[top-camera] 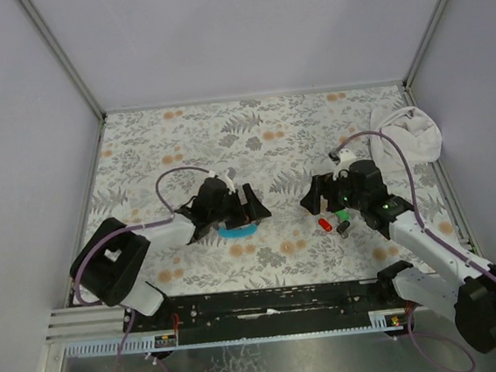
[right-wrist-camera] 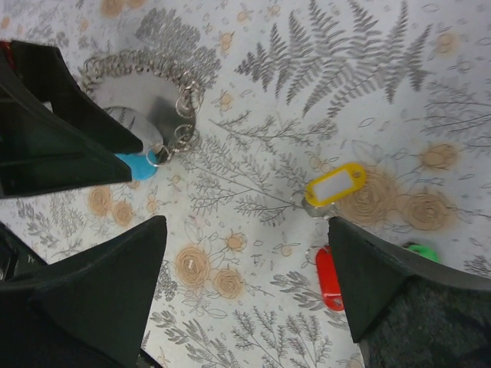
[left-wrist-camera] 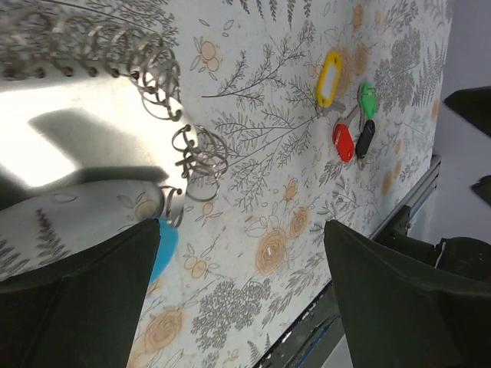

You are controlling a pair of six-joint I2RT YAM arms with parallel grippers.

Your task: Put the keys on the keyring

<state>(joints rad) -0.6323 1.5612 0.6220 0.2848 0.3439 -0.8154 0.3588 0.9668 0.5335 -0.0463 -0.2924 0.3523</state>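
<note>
My right gripper is going to grasp the keyring's grey corner (top-camera: 256, 224) (right-wrist-camera: 156, 159), between the end of its light blue part and the closest small wire ring.
The keyring (left-wrist-camera: 164, 244) lies flat on the patterned table, grey with a light blue part and several small wire rings along its edge; it also shows in the right wrist view (right-wrist-camera: 126, 96) and under the left arm's head in the top view (top-camera: 237, 231). My left gripper (left-wrist-camera: 238, 307) hangs open just beside it, nothing between its fingers. The keys lie in a loose cluster: yellow (right-wrist-camera: 335, 184), red (right-wrist-camera: 330, 277), green (right-wrist-camera: 420, 251) and black (left-wrist-camera: 365, 138). My right gripper (right-wrist-camera: 245, 291) stands open over the table, its right finger right next to the red key.
A white cloth bundle (top-camera: 412, 139) lies at the back right by the wall. Grey walls close in the table on three sides. The two grippers (top-camera: 252, 205) (top-camera: 313, 199) face each other mid-table, a short gap apart. A metal rail (top-camera: 269, 311) runs along the near edge.
</note>
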